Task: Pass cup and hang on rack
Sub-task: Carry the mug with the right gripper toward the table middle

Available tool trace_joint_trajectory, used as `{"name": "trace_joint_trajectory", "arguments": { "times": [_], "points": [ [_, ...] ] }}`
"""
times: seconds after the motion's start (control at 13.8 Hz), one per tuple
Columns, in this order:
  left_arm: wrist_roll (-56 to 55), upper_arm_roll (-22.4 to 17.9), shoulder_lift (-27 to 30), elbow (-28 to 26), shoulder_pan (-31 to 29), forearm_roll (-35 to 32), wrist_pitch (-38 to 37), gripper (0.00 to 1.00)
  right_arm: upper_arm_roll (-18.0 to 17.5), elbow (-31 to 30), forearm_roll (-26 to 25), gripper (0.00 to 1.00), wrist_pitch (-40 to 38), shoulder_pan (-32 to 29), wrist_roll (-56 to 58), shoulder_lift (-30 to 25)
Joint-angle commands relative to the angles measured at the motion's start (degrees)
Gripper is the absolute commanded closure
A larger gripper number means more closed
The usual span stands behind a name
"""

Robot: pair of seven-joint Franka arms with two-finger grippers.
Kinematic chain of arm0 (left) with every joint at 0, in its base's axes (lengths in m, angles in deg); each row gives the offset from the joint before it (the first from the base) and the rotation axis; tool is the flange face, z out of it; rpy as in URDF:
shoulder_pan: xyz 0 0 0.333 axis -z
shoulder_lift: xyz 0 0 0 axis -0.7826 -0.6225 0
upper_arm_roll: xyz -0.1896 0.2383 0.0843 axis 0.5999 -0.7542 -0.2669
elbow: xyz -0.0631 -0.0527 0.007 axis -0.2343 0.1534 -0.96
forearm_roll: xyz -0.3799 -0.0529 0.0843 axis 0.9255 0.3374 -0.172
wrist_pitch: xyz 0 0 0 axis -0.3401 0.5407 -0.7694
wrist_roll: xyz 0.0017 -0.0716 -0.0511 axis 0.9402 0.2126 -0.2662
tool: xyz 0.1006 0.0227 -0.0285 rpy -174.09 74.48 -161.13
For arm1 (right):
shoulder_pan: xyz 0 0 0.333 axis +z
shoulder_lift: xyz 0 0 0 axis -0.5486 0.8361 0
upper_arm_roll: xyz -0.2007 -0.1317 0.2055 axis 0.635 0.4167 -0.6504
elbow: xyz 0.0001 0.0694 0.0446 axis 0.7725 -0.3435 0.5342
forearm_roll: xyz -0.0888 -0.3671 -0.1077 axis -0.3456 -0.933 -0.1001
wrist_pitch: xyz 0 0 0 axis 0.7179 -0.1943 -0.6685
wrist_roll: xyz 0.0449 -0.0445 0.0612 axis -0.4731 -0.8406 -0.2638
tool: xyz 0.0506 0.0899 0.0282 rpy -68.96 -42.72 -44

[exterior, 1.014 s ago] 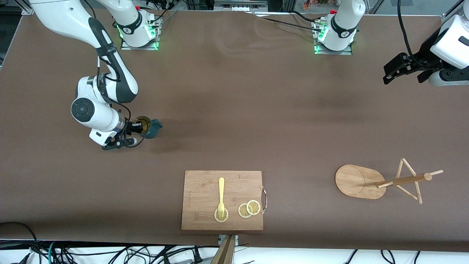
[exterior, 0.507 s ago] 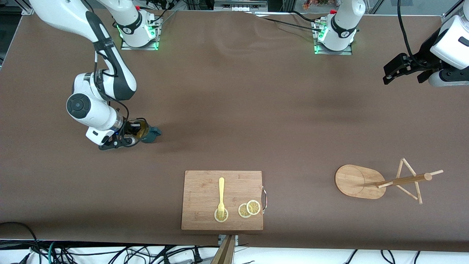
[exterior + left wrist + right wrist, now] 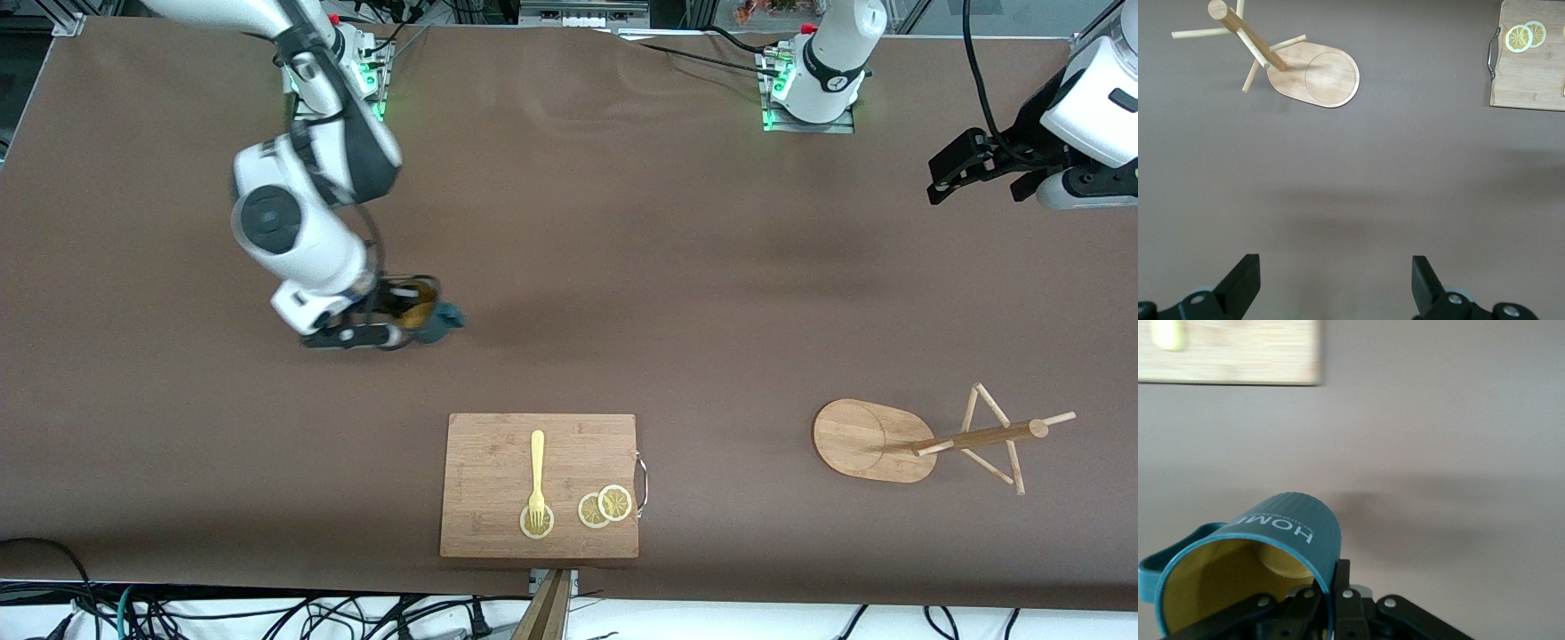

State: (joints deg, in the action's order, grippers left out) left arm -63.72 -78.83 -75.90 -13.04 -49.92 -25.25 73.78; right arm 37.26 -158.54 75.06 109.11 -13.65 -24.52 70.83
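Note:
Next, I will set the cup on the bare middle of the table cloth [image 3: 583,277] on my side of the cutting board with my right gripper.
The cup [image 3: 425,309] is a dark teal ribbed mug with a yellowish inside, and it hangs tilted above the brown table toward the right arm's end. My right gripper [image 3: 391,322] is shut on its wall. In the right wrist view one finger sits inside the cup [image 3: 1288,532] and one outside, at the right gripper [image 3: 1335,588]. The rack [image 3: 965,437] is a bamboo mug tree that stands near the left arm's end, its oval base [image 3: 1317,79] also in the left wrist view. My left gripper [image 3: 956,173] waits open over that end, fingers [image 3: 1243,281] wide with nothing between them.
A wooden cutting board [image 3: 540,484] lies near the table's front edge and carries a yellow fork [image 3: 537,471] and lemon slices [image 3: 605,507]. Its corner shows in both wrist views, as the board [image 3: 1531,67] and the board [image 3: 1231,353]. Brown cloth covers the table.
My right gripper closed on the cup's wall, lifted the cup off the table and carried it toward the left arm's end. The left arm has not moved.

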Motion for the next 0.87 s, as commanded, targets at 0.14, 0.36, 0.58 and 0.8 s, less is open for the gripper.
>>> {"name": "trace_joint_trajectory", "arguments": {
  "times": [0.14, 0.36, 0.58, 0.8],
  "points": [
    [0.27, 0.02, -1.61, 1.81, -0.18, -0.61, -0.79, 0.00, 0.49, 9.32, 0.24, 1.00, -0.95, 12.43, -14.03, 7.95],
    [0.36, 0.37, -2.14, 0.14, -0.97, -0.43, 1.93, 0.00, 0.58, 9.33, -0.38, 1.00, -0.77, 18.16, -16.85, 10.32],
    [-0.26, 0.37, -2.58, -0.30, -0.79, -0.52, 2.20, 0.00, 0.84, 9.07, -1.95, 1.00, 4.40, 22.39, -22.12, 13.84],
    [0.09, 0.37, -5.83, -0.65, -0.53, -1.30, 1.94, 0.00, 0.84, 9.15, -5.56, 0.85, 5.90, 24.05, -22.57, 16.39]
  ]
}}
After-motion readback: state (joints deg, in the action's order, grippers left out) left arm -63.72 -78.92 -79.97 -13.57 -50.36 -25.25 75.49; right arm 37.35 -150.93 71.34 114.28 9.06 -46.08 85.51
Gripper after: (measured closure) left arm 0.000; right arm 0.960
